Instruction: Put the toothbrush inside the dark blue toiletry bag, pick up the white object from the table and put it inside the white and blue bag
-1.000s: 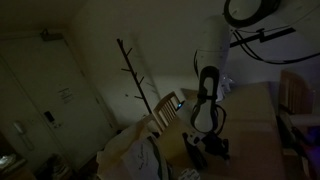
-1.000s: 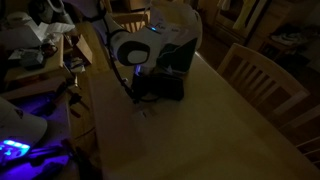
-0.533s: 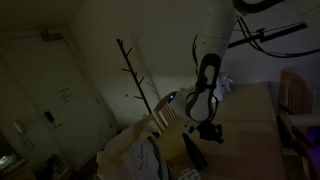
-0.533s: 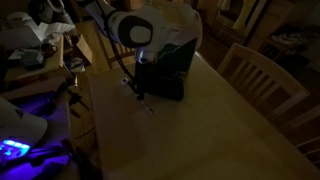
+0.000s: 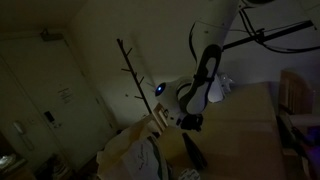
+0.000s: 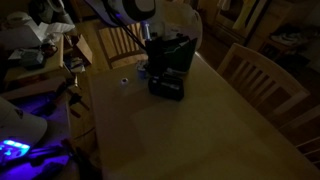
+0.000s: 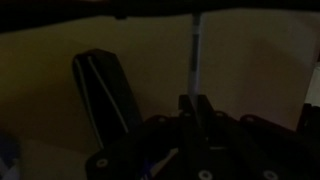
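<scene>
Next, I let go of the toothbrush with my gripper in the long opening of the dark blue toiletry bag (image 5: 194, 150) (image 7: 105, 95) that lies on the table. The toothbrush is still held above the table.
In the wrist view my gripper (image 7: 195, 104) is shut on the toothbrush (image 7: 196, 52), a thin pale stick that rises straight out from between the fingertips. The dark blue pouch (image 7: 106, 95) lies on the table to the left of the fingers, apart from them. In both exterior views the gripper (image 6: 152, 62) (image 5: 188, 122) hangs above the table, and the pouch (image 6: 167, 87) (image 5: 192, 152) lies below and in front of it. A small pale speck, perhaps the white object (image 6: 125, 82), sits on the table left of the pouch. The white and blue bag (image 6: 178, 22) stands behind.
The room is very dark. The dark side of the white and blue bag stands just behind the pouch. Wooden chairs (image 6: 255, 70) (image 5: 166, 110) stand at the table's sides. A coat rack (image 5: 134, 72) rises beyond the table, and cluttered shelves (image 6: 35, 45) line one side.
The arm has lifted from low beside the pouch and swung toward the back of the table, with the toothbrush still held. The pouch stays on the table.
</scene>
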Controlling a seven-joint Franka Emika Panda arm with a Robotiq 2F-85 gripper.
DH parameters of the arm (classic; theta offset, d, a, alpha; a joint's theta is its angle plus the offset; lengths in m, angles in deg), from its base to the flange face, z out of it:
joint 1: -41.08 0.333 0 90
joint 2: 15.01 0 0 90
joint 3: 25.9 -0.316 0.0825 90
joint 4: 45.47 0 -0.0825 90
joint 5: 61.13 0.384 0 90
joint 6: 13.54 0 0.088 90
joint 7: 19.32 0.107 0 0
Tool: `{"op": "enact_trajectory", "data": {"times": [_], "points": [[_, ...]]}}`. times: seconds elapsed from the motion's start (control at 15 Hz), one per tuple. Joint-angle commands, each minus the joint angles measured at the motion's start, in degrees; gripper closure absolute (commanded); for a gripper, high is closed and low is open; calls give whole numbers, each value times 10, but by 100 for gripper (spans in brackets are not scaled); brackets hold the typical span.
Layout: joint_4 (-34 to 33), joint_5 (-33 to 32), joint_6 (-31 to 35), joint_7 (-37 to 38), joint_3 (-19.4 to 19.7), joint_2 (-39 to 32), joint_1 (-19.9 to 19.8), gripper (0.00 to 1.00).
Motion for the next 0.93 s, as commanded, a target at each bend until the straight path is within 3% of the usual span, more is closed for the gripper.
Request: {"op": "enact_trajectory", "data": {"times": [0.0,0.53,0.87], "points": [[-27,-27,31,-49,-6,-2,-1,97],[-65,56,115,-261,-38,-49,-28,97],[-61,136,96,-327,-46,-63,-31,97]]}}
